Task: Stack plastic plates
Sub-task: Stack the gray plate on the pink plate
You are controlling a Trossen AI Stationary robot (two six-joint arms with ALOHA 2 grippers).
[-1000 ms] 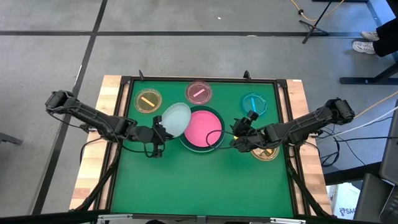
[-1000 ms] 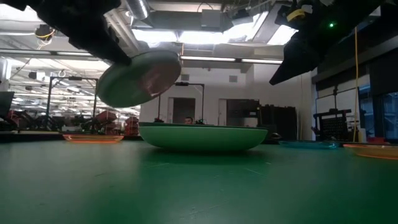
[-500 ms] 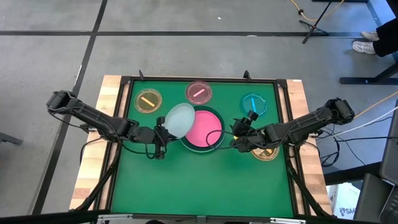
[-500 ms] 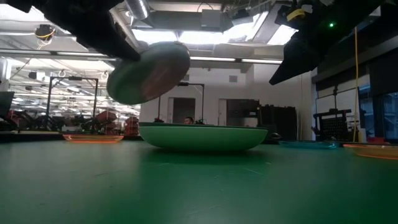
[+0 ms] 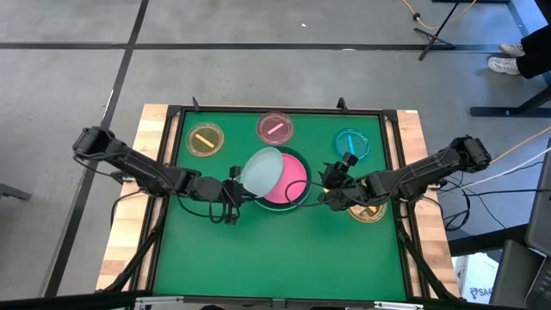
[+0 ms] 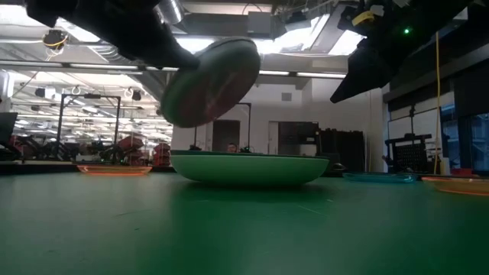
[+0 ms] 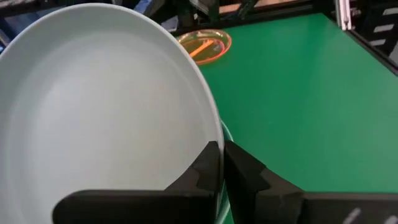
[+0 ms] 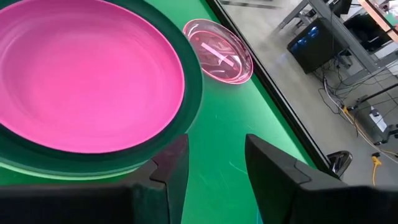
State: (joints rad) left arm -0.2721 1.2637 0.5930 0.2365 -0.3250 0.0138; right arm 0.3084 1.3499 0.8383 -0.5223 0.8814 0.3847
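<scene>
Next, I release the pale blue-white plate from my left gripper, centered on top of the hot pink plate (image 5: 279, 178). The pale blue-white plate now hovers over the stack.
A stack of three large plates sits mid-table: hot pink (image 5: 291, 182) on dark green (image 8: 194, 81) on light green (image 6: 248, 168). My left gripper (image 5: 232, 191) is shut on the medium pale blue-white plate (image 5: 263, 169), which hovers over the stack's left part. My right gripper (image 5: 330, 196) is open at the stack's right edge, its fingers above the table and touching nothing. Small plates lie flat on the mat: yellow-amber (image 5: 205, 138), pink (image 5: 275, 128), cyan (image 5: 352, 143), and amber (image 5: 368, 211) under the right arm. My left gripper pinches the pale plate's rim (image 7: 215, 134) between its two fingers (image 7: 208, 169), one on the upper face and one on the underside. The fingers come from the table's left. The plate (image 6: 210, 82) is lifted clear above the stack and tilted, its near edge raised.
A black frame (image 5: 275, 110) borders the green mat, with wooden table edges (image 5: 131, 215) outside it. Open green mat (image 5: 275, 258) lies toward the near edge. Cables trail off the right side. A person's shoes (image 5: 515, 58) show on the floor far right.
My left gripper has moved toward the table's right, carrying the pale plate from beside the stack to above the pink plate's left part. The plate has stayed lifted and tilted. The right arm has kept still.
</scene>
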